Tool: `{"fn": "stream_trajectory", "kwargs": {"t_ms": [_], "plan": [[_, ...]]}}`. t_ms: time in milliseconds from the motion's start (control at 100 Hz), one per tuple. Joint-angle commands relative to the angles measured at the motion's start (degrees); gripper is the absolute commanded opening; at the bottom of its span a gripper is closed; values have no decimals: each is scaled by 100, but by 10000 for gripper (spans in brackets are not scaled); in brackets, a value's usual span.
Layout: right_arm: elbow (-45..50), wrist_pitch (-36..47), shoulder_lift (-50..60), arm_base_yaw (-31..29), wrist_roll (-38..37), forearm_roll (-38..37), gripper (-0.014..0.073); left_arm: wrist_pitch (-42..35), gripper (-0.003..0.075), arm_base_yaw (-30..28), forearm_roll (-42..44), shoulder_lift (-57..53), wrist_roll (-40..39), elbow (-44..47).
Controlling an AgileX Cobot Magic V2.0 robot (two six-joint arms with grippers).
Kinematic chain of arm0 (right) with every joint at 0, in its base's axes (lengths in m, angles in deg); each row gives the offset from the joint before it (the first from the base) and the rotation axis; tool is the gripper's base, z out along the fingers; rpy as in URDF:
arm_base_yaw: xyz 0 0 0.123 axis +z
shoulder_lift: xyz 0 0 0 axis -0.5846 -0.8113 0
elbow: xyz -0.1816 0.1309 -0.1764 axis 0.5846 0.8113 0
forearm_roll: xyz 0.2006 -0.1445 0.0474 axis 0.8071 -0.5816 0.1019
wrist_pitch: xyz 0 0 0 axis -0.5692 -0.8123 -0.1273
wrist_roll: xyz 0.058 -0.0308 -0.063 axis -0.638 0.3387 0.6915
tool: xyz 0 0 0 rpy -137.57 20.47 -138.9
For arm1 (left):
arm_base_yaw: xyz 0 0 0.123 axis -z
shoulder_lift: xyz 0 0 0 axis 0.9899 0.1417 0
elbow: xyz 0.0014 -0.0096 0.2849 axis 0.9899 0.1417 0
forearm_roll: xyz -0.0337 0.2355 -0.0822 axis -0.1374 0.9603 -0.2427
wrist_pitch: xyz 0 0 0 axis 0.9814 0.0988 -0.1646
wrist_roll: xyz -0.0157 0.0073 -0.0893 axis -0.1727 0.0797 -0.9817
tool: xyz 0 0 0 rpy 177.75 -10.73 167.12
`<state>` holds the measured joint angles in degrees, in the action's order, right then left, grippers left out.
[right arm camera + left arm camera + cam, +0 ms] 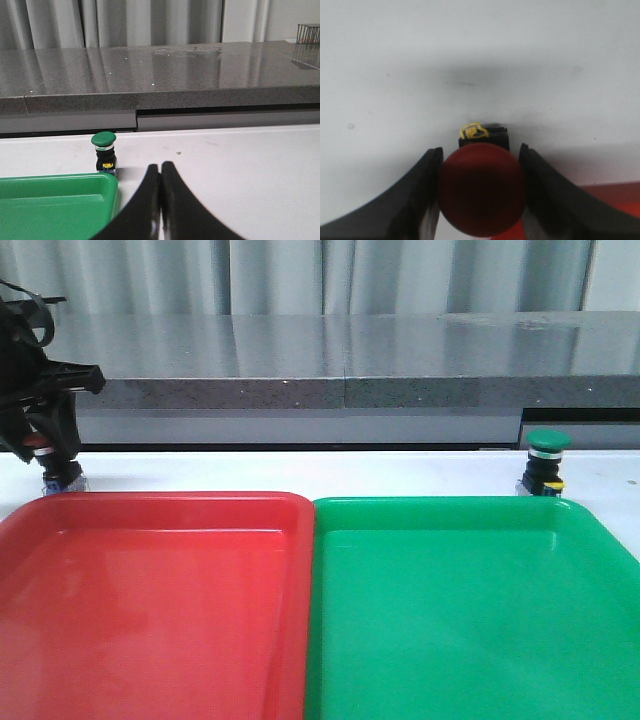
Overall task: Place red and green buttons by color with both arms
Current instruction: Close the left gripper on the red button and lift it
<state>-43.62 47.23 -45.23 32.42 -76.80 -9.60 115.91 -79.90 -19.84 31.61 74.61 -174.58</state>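
I need to use my left gripper to set the red button down standing upright, around the middle of the red tray's bare bottom (118, 604).
The red button (481, 190), dark-red cap over a black body, stands on the white table behind the red tray's far left corner; it also shows in the front view (55, 462). My left gripper (45, 452) is closed on it, one finger (420, 200) pressed to each side of the cap. The green button (546, 462) stands upright behind the green tray's far right corner; it also shows in the right wrist view (104, 152). My right gripper (160, 167) is shut and empty, raised over the table to the right of that button, out of the front view.
A red tray (150, 590) lies front left and a green tray (470, 600) front right, side by side and touching. A grey stone ledge (340, 365) runs along the back of the white table (300, 470).
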Motion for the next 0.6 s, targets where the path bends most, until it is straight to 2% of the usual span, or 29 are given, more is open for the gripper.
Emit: {"fn": "stream_trajectory", "kwargs": {"t_ms": [0,140,390,590], "plan": [[-105,432,108,13,46,-5,-57,-64,29,40,-180,-316,-2,-190],[-105,432,108,13,46,-5,-57,-22,-13,40,-180,-332,-40,-190],[-105,432,108,13,46,-5,-57,-256,-12,91,56,-785,-465,-190],[-105,432,108,13,46,-5,-57,-127,-12,303,190,-1301,-660,-190]]}}
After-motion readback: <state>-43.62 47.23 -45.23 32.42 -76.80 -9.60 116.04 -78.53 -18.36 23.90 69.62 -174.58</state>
